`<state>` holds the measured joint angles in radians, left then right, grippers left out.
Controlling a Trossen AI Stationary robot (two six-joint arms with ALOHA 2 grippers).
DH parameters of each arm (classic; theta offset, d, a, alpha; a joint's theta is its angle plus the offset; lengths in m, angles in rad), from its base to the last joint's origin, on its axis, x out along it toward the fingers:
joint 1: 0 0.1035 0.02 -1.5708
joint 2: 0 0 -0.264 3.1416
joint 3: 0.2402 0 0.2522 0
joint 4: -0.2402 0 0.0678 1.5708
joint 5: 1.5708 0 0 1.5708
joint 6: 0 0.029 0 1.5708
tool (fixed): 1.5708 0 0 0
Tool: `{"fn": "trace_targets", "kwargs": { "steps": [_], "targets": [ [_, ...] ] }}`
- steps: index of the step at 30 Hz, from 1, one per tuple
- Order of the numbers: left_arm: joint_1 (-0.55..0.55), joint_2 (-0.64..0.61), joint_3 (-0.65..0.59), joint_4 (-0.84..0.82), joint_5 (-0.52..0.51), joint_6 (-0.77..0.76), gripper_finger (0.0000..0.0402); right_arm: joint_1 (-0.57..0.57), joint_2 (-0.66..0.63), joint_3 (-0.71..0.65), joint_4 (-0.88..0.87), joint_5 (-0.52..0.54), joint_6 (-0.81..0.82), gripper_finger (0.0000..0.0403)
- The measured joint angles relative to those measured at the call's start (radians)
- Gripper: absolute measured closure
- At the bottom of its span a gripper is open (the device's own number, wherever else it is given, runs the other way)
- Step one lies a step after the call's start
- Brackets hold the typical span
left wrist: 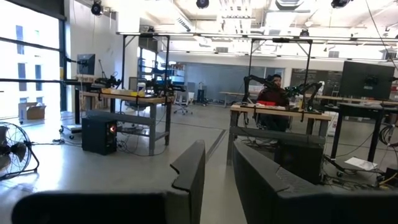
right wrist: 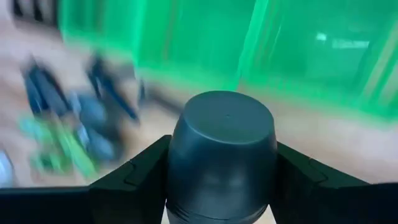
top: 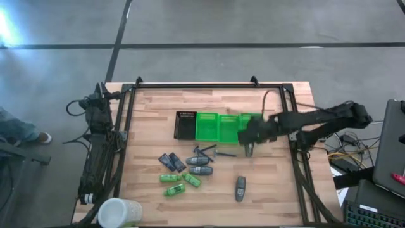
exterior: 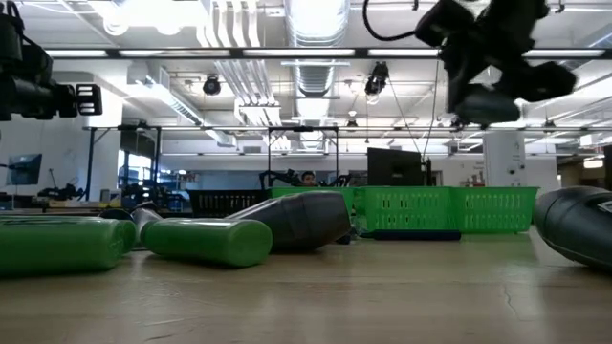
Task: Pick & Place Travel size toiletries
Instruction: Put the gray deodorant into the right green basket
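Note:
My right gripper will let go of the grey bottle in the green tray (top: pixel 253 130) (right wrist: pixel 323 51) farthest from the black slotted tray.
My right gripper (top: pixel 250 149) hangs above the table just in front of the green trays (top: pixel 218 126) and is shut on a grey rounded bottle (right wrist: pixel 221 155). In the low view it is high above the wood (exterior: pixel 483 96). On the table lie dark flat packets (top: pixel 171 162), two grey bottles (top: pixel 199 165), green tubes (top: pixel 177 183), thin dark razor sticks (top: pixel 205 151) and a lone grey bottle (top: pixel 240 188). My left arm (top: pixel 95 152) waits beyond the table's left edge; its gripper (left wrist: pixel 219 186) looks into the room, its fingers a little apart. My right gripper holds the grey bottle pinched between its two fingers (right wrist: pixel 134 177), one on each side of the bottle's body. The bottle's rounded end (right wrist: pixel 221 118) sticks out past the fingertips. The fingers point down from above, and the bottle is lifted clear of the table.
A black slotted tray (top: pixel 185 125) adjoins the green trays on their left. A white round cup-like thing (top: pixel 120 212) stands at the near left corner. A black frame (top: pixel 209 85) borders the table. Bare wood lies to the right of the lone bottle.

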<state>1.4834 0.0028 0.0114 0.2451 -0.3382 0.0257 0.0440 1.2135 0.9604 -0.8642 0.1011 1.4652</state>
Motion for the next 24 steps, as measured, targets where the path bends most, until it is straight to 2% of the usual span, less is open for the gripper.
{"fn": "trace_targets", "kwargs": {
  "steps": [5,10,17,24],
  "targets": [
    [0.0,0.0,0.0,0.0,0.0,0.0,0.0314,-0.248,-0.022,0.0,0.0,0.007,-0.173,0.0202],
    [0.0,0.0,0.0,0.0,0.0,0.0,0.0314,-0.455,0.028,-0.005,-0.003,-0.121,-0.348,0.0201],
    [0.0,0.0,0.0,0.0,0.0,0.0,0.0314,-0.502,0.159,-0.008,-0.062,-0.15,-0.483,0.02],
    [0.0,0.0,0.0,0.0,0.0,0.0,0.0314,-0.5,0.243,-0.01,-0.036,-0.148,-0.508,0.0195]
  ]
}}
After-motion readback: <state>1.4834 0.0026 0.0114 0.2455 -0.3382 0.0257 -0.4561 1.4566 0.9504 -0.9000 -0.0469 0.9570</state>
